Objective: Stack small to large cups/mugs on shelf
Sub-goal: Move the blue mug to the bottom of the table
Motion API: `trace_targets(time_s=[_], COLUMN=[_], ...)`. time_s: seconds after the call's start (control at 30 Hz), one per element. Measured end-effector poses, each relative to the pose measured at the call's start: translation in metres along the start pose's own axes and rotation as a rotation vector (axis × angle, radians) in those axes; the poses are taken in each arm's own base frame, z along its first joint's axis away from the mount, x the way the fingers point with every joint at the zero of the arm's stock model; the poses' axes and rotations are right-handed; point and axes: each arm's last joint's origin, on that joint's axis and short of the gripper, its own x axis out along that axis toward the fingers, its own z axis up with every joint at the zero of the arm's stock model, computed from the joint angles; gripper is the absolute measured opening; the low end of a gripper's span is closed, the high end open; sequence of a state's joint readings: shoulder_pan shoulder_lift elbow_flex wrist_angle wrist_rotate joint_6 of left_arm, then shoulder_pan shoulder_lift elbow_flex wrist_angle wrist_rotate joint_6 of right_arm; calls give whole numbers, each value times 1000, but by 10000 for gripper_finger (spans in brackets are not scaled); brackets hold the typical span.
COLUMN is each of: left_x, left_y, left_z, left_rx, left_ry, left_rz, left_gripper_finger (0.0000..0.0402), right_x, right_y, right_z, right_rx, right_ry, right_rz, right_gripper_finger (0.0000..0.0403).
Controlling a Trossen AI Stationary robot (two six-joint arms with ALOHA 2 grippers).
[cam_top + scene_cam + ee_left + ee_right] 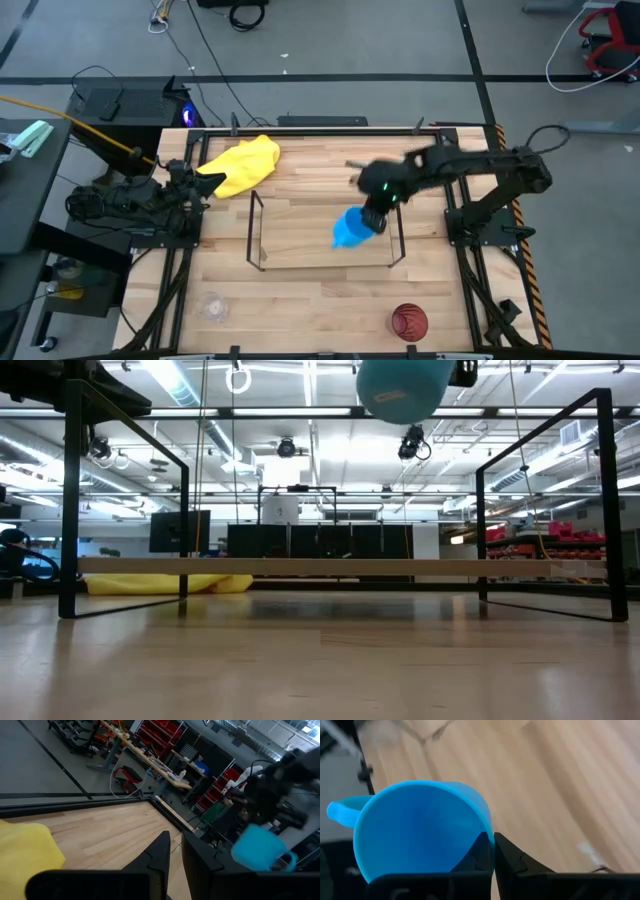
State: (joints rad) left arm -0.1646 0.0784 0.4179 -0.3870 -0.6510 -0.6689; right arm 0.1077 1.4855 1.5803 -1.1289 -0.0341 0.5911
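The robot's right gripper will set the bright blue mug down on the bare wood (328,297) between the clear cup and the dark red cup. The mug is now high over the wire shelf.
My right gripper (372,218) is shut on the bright blue mug (349,229), held high over the right part of the black wire shelf (256,232). The low view shows the mug (400,390) well above the shelf's end frames (545,500). The small clear cup (213,306) stands near the table's near edge on the left, and the dark red cup (408,321) near that edge on the right. My left gripper (203,186) is part open and empty at the table's left, beside the yellow cloth (243,163). My right gripper holds the mug by its rim wall (485,827), on the side away from the handle (340,812). One finger (479,854) is inside the mouth and the other (510,860) outside. The mug is lifted clear of shelf and table and hangs tilted.
The yellow cloth lies at the table's far left. Black metal rails (470,240) run along the table's sides. Bare wood lies between the shelf and the two cups at the near edge.
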Motion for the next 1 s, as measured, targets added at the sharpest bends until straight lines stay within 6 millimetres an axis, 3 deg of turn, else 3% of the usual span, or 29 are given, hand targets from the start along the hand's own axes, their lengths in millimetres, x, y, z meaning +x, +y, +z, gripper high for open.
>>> trace_targets(time_s=[0.43, 0.73, 1.0], left_x=[0, 0, 0], left_y=[0, 0, 0], left_z=[0, 0, 0], left_rx=[1, 2, 0], left_ry=[1, 3, 4], left_rz=[1, 2, 5], left_gripper_finger=[50, 50, 46], right_x=[109, 141, 160], right_y=[69, 103, 120], right_z=[-20, -15, -8], right_rx=[-298, -529, -650], right_ry=[226, 263, 288], right_rz=[-58, -58, -21], right_gripper_finger=[5, 5, 5])
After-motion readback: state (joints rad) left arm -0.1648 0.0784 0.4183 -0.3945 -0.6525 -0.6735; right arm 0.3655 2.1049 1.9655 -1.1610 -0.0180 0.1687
